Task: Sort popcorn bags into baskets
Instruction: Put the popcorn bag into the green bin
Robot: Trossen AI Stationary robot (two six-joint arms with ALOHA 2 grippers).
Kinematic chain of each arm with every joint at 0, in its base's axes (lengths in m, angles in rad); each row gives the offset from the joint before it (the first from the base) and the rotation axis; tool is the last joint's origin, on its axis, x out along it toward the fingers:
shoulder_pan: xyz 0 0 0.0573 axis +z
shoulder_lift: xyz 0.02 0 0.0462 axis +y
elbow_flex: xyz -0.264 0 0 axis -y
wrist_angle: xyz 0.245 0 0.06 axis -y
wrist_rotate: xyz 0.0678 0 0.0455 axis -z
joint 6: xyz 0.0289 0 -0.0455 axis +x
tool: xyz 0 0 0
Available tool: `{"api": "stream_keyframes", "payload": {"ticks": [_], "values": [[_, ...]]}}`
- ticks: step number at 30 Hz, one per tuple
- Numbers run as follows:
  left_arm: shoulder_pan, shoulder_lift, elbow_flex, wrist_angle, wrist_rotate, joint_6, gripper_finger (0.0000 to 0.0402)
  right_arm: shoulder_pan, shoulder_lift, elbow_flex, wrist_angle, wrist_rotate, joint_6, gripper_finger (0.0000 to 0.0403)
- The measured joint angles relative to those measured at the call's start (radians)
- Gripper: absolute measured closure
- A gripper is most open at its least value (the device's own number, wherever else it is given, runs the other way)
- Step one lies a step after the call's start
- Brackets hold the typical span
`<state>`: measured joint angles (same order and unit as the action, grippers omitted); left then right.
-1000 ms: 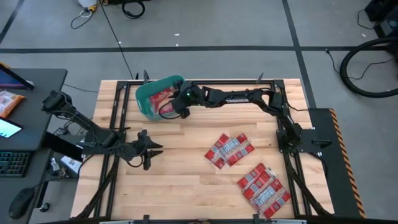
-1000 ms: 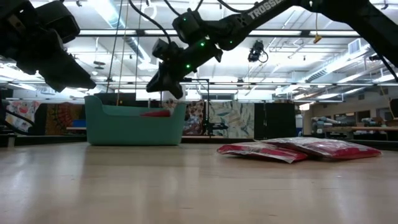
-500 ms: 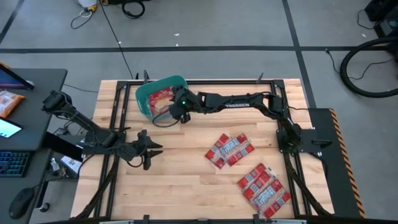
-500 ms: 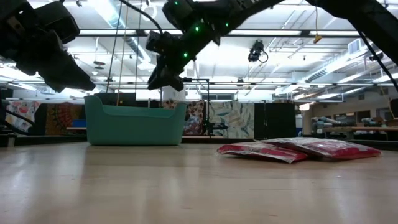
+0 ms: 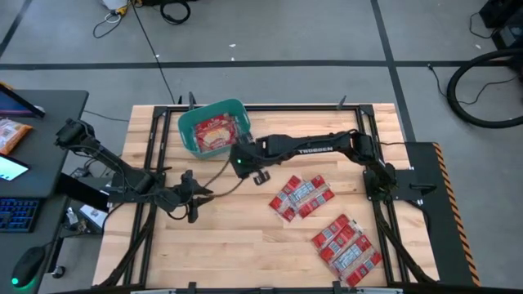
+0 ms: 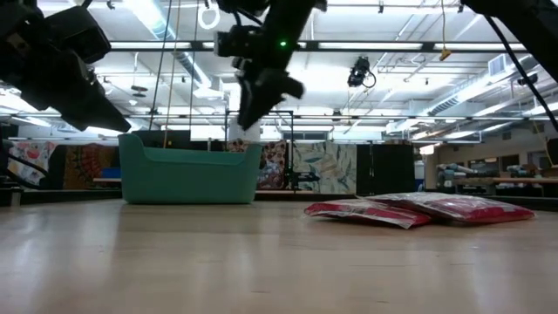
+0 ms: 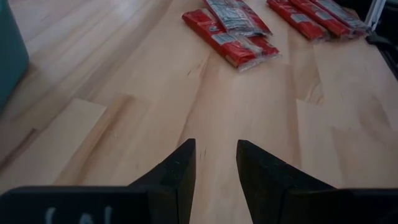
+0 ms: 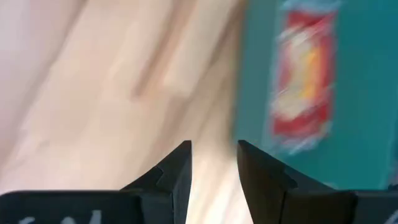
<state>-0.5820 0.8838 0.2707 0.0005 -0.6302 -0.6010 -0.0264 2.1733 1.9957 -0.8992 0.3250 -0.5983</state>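
Observation:
The mid-table popcorn bag point(image 5: 284, 198) lying nearest the teal basket goes in there, so my left gripper will close on it next and then hand it to my right gripper.
The teal basket point(image 5: 193, 139) stands at the table's far left, and one red popcorn bag point(image 5: 216, 133) lies flat on its floor; the right wrist view shows that bag point(image 8: 303, 74) too. Two groups of popcorn bags lie flat on the wood, one mid-table point(image 5: 301, 197) and one near the front right point(image 5: 347, 245). My right gripper point(image 5: 245, 167) hangs open above bare wood just in front of the basket, pointing steeply down, with nothing between its fingers point(image 8: 214, 155). My left gripper point(image 5: 204, 196) waits open at the table's left, above the wood point(image 7: 214, 155).
Bare wood lies between the basket and the mid-table bags. A dark cable point(image 5: 219, 181) loops over the table between the two grippers. A desk with a keyboard point(image 5: 18, 214) stands beyond the table's left edge. In the low view the bags point(image 6: 418, 209) lie at the right.
My right gripper has left the space over the basket, going toward the table's near edge and a little down, and has tipped to point more steeply down. The red bag that showed above the basket's rim has dropped flat inside the basket.

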Motion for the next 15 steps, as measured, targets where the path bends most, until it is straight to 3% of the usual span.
{"api": "stream_keyframes", "payload": {"ticks": [3,8,15], "values": [[0.0,0.0,0.0,0.0,-0.001,0.035,0.028,0.015,0.0,0.0,-0.142,-0.018,0.099,0.027],[0.0,0.0,0.0,0.001,-0.012,0.071,0.028,0.02,-0.001,-0.029,-0.293,-0.136,0.292,0.027],[0.0,0.0,0.0,0.002,-0.047,0.1,0.028,0.03,-0.002,-0.153,-0.362,-0.219,0.427,0.027]]}}
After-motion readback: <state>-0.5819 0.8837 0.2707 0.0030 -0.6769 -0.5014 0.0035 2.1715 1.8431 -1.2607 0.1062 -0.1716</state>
